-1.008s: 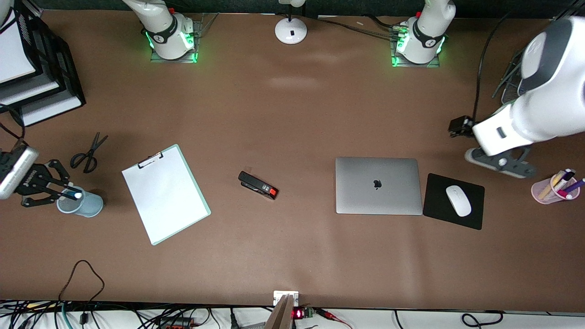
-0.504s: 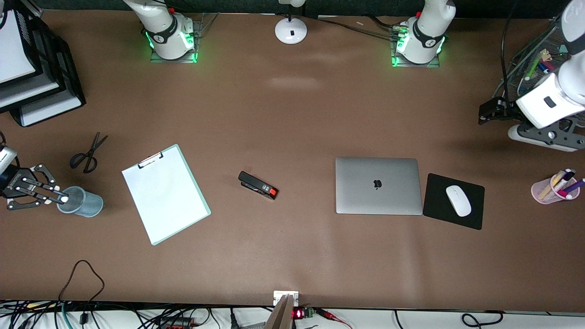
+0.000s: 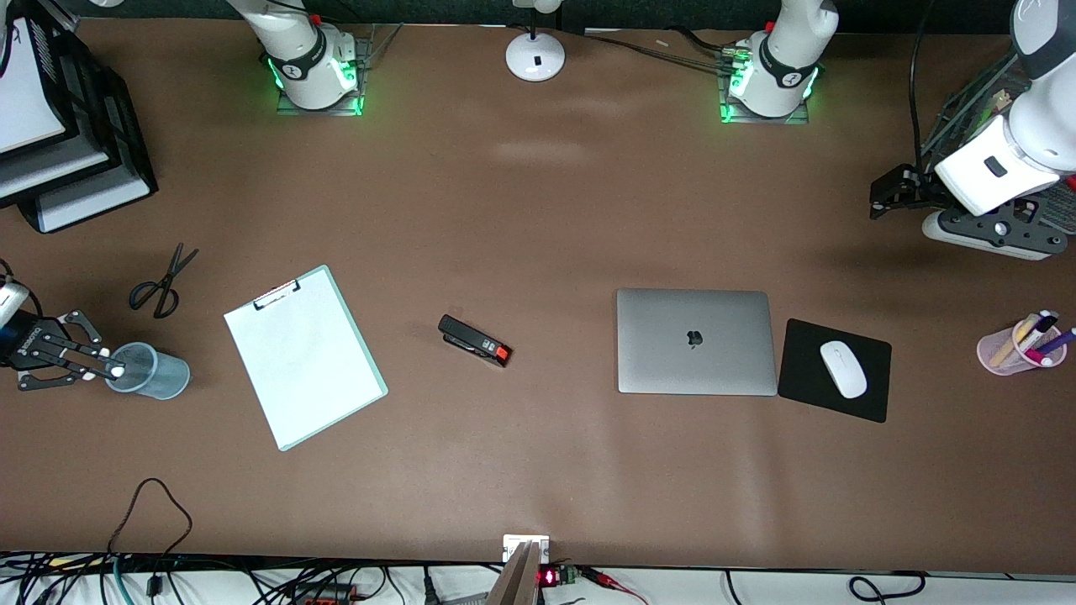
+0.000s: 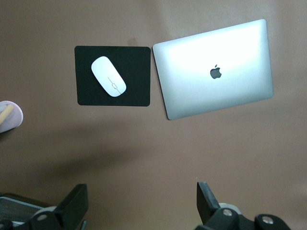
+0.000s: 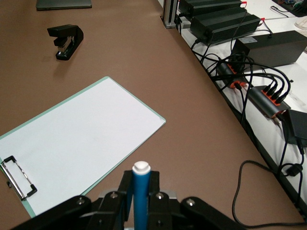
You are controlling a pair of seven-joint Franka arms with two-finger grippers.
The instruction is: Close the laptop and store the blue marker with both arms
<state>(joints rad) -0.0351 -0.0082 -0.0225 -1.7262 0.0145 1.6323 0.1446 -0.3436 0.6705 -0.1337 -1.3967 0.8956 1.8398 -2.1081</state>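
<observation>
My right gripper needs to release the blue marker, now upright at the cup's rim, inside the blue-grey cup [image 3: 145, 371] near the clipboard.
The silver-grey laptop [image 3: 696, 340] lies closed on the table, apple logo up; it also shows in the left wrist view [image 4: 216, 72]. My right gripper [image 3: 102, 367] is shut on the blue marker [image 3: 117, 368], whose pale end is at the rim of a blue-grey cup [image 3: 158, 376] at the right arm's end of the table. In the right wrist view the marker [image 5: 140, 191] stands upright between the fingers [image 5: 125, 188]. My left gripper [image 3: 883, 195] is open and empty, raised over the left arm's end of the table; its fingers [image 4: 207, 197] are wide apart.
A clipboard [image 3: 304, 355] and a stapler [image 3: 475, 340] lie between cup and laptop, and scissors [image 3: 160, 281] lie behind the cup. A white mouse [image 3: 842, 368] sits on a black mat [image 3: 807, 395] beside the laptop. A pink pen cup [image 3: 1013, 349] and black paper trays [image 3: 50, 143] stand at the table's ends.
My right gripper has drawn back with the marker from over the cup's middle to its rim. My left arm has swung away from the laptop toward the table's end.
</observation>
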